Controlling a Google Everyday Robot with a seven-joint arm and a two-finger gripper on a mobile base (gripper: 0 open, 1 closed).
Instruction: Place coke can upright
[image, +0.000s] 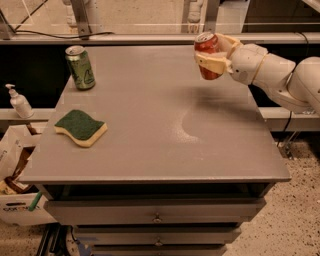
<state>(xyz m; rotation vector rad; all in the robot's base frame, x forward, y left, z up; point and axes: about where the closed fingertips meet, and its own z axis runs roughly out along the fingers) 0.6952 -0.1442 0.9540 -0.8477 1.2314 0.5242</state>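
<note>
Next, my gripper lets go of the coke can upright on the grey tabletop, in the shadow (212, 97) just below it.
The coke can (206, 46), red-orange with a silver top, is held in the air above the far right part of the grey table (150, 150). It stands nearly upright, tilted slightly. My gripper (214, 56) is shut on the coke can, its cream fingers (212, 62) wrapped around the can's middle. The white arm (272, 75) reaches in from the right. The can's shadow falls on the tabletop below it.
A green can (80, 67) stands upright at the table's far left. A green and yellow sponge (80, 127) lies near the left edge. A soap dispenser (19, 101) and boxes (15, 170) sit to the left, off the table. Drawers (157, 216) are below the front.
</note>
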